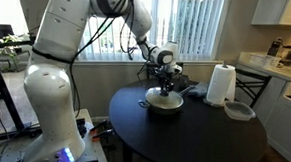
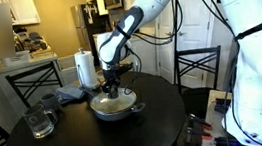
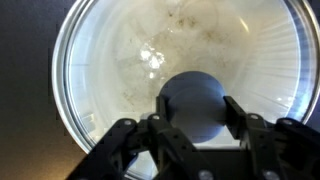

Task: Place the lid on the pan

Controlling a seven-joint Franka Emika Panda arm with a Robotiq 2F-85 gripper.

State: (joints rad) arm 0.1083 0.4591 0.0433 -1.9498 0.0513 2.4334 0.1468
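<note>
Next, I let go of the glass lid on the rim of the pan [image 1: 167,97] [image 3: 190,75], with the lid's knob above the middle of the pan.
The glass lid [image 3: 110,60] with its thin metal rim lies over the pan [image 1: 165,104], whose pale cream inside shows through the glass in the wrist view. The pan also shows on the round black table in an exterior view [image 2: 113,106], its short dark handle [image 2: 138,108] sticking out to one side. My gripper [image 3: 193,108] is straight above the pan's middle in both exterior views [image 1: 165,89] [image 2: 110,88]. Its two fingers are shut on the lid's round dark knob [image 3: 195,105], one on each side.
A paper towel roll [image 1: 220,84] and a clear plastic container [image 1: 240,111] stand on the round black table [image 1: 183,138]. A glass mug [image 2: 39,121], a grey mug [image 2: 50,99] and a blue cloth [image 2: 72,92] lie beside the pan. Chairs surround the table.
</note>
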